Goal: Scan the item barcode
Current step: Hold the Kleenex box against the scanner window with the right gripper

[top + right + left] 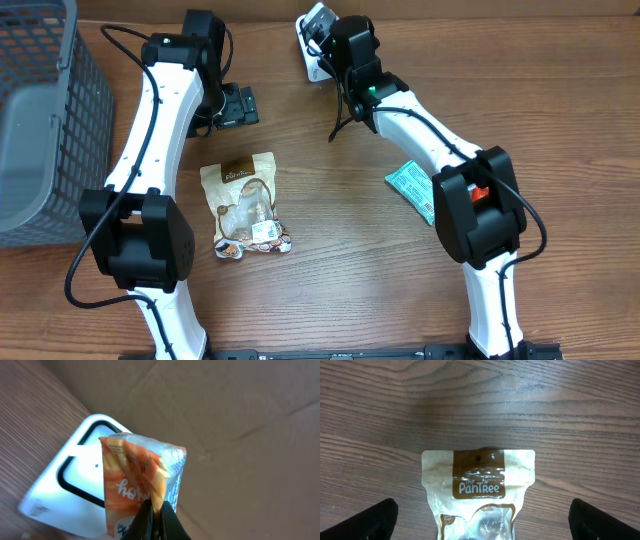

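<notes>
The teal packet (427, 193) is lying on the table. I should let go of the orange snack packet on top of it with my right gripper.
My right gripper (157, 510) is shut on the lower edge of an orange snack packet (132, 480), holding it upright in front of the white barcode scanner (75, 485). From overhead the scanner (312, 58) stands at the table's far edge, with the right gripper (325, 35) right over it and the packet mostly hidden. Further left, my left gripper (235, 105) hangs open above a tan PanTree pouch (243, 200). Its dark fingers (375, 520) stand wide on either side of the pouch (479, 490) without touching it.
A grey mesh basket (40, 130) fills the far left. A teal packet (410, 185) lies beside the right arm's elbow. A brown cardboard wall (240, 420) rises behind the scanner.
</notes>
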You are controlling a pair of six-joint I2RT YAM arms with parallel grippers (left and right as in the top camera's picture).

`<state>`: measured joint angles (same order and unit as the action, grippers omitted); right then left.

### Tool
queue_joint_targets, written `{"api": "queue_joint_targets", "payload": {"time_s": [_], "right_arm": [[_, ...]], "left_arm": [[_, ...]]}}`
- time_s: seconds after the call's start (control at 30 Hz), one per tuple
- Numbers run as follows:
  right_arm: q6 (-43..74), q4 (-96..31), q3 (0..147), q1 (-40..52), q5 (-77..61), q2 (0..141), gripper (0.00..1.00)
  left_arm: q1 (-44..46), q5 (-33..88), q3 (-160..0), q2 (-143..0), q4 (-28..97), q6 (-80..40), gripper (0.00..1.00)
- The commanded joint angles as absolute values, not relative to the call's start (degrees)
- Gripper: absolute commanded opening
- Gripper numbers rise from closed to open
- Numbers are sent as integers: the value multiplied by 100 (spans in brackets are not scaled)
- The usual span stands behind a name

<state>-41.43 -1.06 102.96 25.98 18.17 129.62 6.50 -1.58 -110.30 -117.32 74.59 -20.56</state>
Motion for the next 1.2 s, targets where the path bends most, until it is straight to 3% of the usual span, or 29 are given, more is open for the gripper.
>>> {"api": "queue_joint_targets", "payload": {"time_s": [0.0, 0.23, 0.73, 1.0, 1.17], "right_arm": [[-5131, 224, 10390, 2604, 2110, 13131, 4], [-5131, 821, 10390, 2670, 2115, 13150, 4], [-5078, 676, 10346, 2711, 2056, 13413, 4], [-4152, 727, 10353, 2742, 2169, 13480, 4], [-3721, 978, 10363, 2895, 3179, 13214, 4]], "left_arm": [[639, -191, -11113, -11732, 7452, -1968, 100], [639, -193, -11113, -11732, 7452, -1968, 100], [639, -191, -11113, -11732, 7452, -1968, 100], [639, -191, -11113, -11732, 7452, -1968, 100], [639, -191, -11113, -11732, 7452, -1968, 100]]}}
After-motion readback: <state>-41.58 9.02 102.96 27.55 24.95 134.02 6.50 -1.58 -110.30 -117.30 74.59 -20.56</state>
